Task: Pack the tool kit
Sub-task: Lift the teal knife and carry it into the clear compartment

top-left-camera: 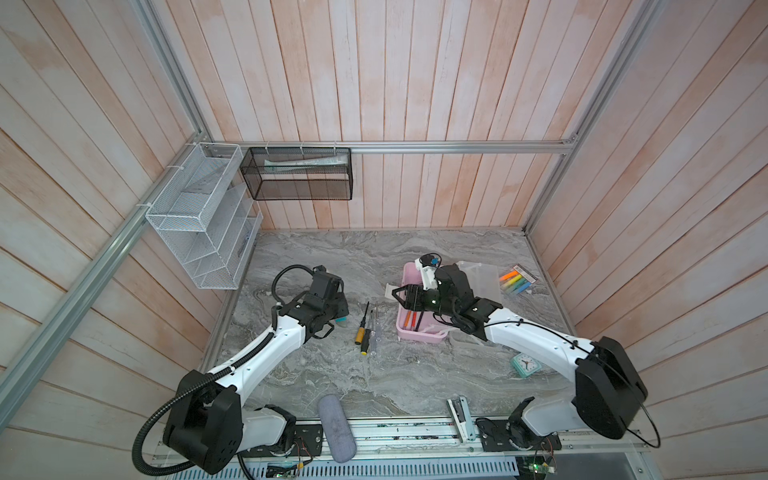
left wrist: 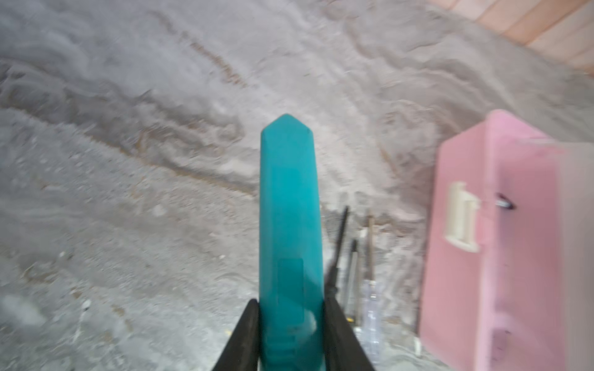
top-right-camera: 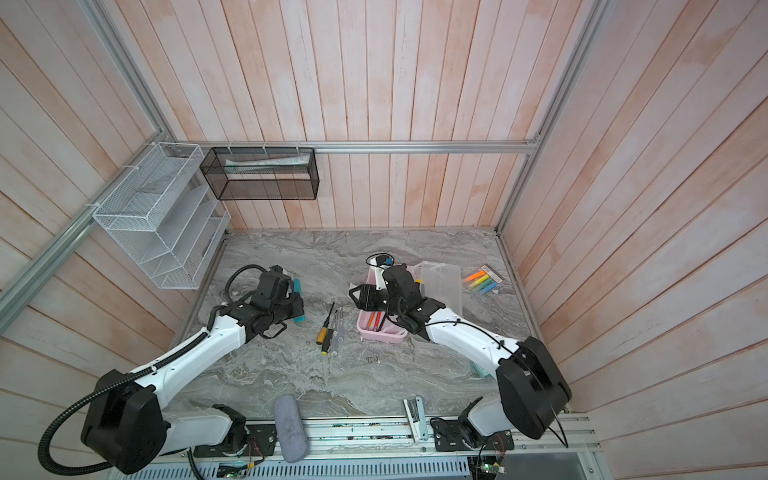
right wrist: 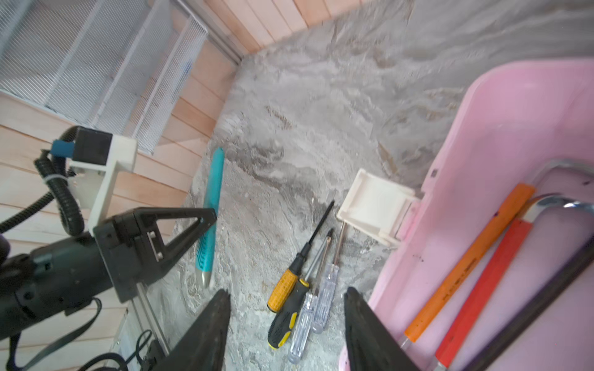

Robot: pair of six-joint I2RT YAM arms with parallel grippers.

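Note:
My left gripper is to let go of the long teal tool inside the frosted lid (top-left-camera: 447,296), along the lid's edge by the pink box.
The tool kit's pink box (top-left-camera: 419,338) stands open right of centre, its frosted lid (top-left-camera: 482,278) swung back beside it. Inside lie an orange-handled tool (right wrist: 466,263) and a red-handled one (right wrist: 488,289). My left gripper (left wrist: 291,302) is shut on a long teal tool (left wrist: 289,208), holding it over the table left of the screwdrivers (top-left-camera: 363,332). These lie loose between both arms: black-yellow handles (right wrist: 289,289) and clear handles (right wrist: 324,289). My right gripper (right wrist: 287,290) hangs open over them, by the box's left wall and white latch (right wrist: 376,205).
A packet of neon highlighters (top-left-camera: 515,280) lies at the back right and a small teal clock (top-left-camera: 525,365) under the right arm. A grey pouch (top-left-camera: 336,428) and a stapler (top-left-camera: 459,415) sit at the front edge. Wire racks (top-left-camera: 199,216) and a black mesh basket (top-left-camera: 299,174) hang on the walls.

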